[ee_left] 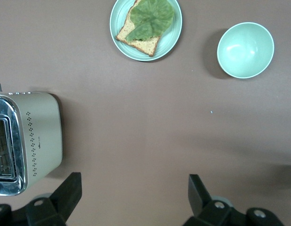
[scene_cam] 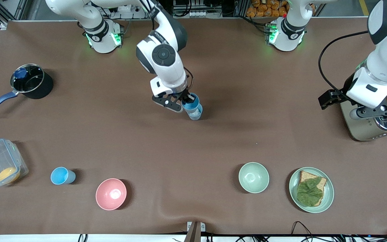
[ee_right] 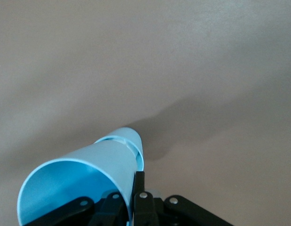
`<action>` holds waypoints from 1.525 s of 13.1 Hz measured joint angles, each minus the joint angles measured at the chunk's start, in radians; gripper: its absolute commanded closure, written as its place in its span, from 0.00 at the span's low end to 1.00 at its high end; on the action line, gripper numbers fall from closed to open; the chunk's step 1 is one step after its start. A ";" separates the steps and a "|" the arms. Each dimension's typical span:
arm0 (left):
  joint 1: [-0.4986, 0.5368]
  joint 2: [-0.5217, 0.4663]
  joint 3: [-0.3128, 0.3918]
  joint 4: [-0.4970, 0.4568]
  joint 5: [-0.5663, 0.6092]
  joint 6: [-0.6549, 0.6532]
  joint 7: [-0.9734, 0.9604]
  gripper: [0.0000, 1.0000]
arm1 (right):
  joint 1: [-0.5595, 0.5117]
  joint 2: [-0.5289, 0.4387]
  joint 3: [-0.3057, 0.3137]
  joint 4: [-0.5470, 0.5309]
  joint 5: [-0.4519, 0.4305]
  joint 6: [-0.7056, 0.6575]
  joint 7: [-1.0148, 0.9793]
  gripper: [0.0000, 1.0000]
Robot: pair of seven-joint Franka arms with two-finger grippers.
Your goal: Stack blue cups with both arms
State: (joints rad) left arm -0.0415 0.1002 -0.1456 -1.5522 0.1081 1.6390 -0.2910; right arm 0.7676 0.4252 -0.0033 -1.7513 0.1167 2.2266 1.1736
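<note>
My right gripper has a light-blue cup to put down, now tilted over a second cup. It will let go of that cup inside the blue cup in the middle of the table (scene_cam: 195,108) (ee_right: 121,147).
My right gripper (scene_cam: 186,101) is shut on the rim of a light-blue cup (scene_cam: 191,103), one finger inside and one outside. In the right wrist view the fingers (ee_right: 138,188) pinch that cup's wall (ee_right: 89,174). The held cup tilts over a second blue cup (scene_cam: 196,115) standing mid-table, whose rim (ee_right: 132,137) shows just past it. I cannot tell how deep it sits inside. A third blue cup (scene_cam: 62,175) stands near the front, toward the right arm's end. My left gripper (scene_cam: 380,113) waits open and empty (ee_left: 133,197) above the toaster.
A toaster (scene_cam: 358,129) (ee_left: 39,136) stands at the left arm's end. A pale green bowl (scene_cam: 253,177) (ee_left: 245,50), a plate (scene_cam: 328,201) (ee_left: 171,44) with bread and lettuce, a pink bowl (scene_cam: 111,194), a clear container (scene_cam: 0,166) and a lidded black pot (scene_cam: 32,80) are also there.
</note>
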 measured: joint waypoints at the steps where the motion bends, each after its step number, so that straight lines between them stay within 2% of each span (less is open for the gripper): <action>1: 0.002 -0.003 0.000 0.000 0.000 0.000 0.015 0.00 | 0.000 0.011 -0.002 0.000 0.000 0.012 0.001 1.00; 7: 0.007 -0.024 0.001 0.008 0.000 0.003 0.033 0.00 | 0.037 0.056 0.000 0.000 0.000 0.057 0.078 1.00; 8: 0.007 -0.024 0.001 0.008 0.000 0.003 0.033 0.00 | 0.044 0.059 0.000 0.000 0.000 0.057 0.080 0.95; 9: 0.007 -0.024 0.002 0.008 0.000 0.002 0.033 0.00 | 0.047 0.060 0.000 0.000 0.000 0.057 0.082 0.59; 10: 0.007 -0.024 0.002 0.008 0.000 0.000 0.033 0.00 | 0.048 0.062 0.000 0.000 0.000 0.056 0.083 0.09; 11: 0.007 -0.024 0.002 0.008 0.000 -0.005 0.033 0.00 | 0.048 0.064 0.000 0.000 0.000 0.055 0.089 0.00; 16: 0.007 -0.024 0.004 0.008 0.000 -0.011 0.033 0.00 | 0.038 0.052 -0.028 0.017 -0.001 0.014 0.106 0.00; 18: 0.007 -0.024 0.004 0.007 0.000 -0.014 0.035 0.00 | -0.015 0.003 -0.051 0.035 -0.003 -0.121 -0.006 0.00; 20: 0.008 -0.023 0.005 0.006 0.000 -0.014 0.041 0.00 | -0.133 -0.070 -0.060 0.039 -0.003 -0.267 -0.221 0.00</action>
State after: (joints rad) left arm -0.0339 0.0773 -0.1407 -1.5458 0.1080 1.6251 -0.2500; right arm 0.6345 0.3551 -0.0634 -1.7123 0.1135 1.9601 0.9525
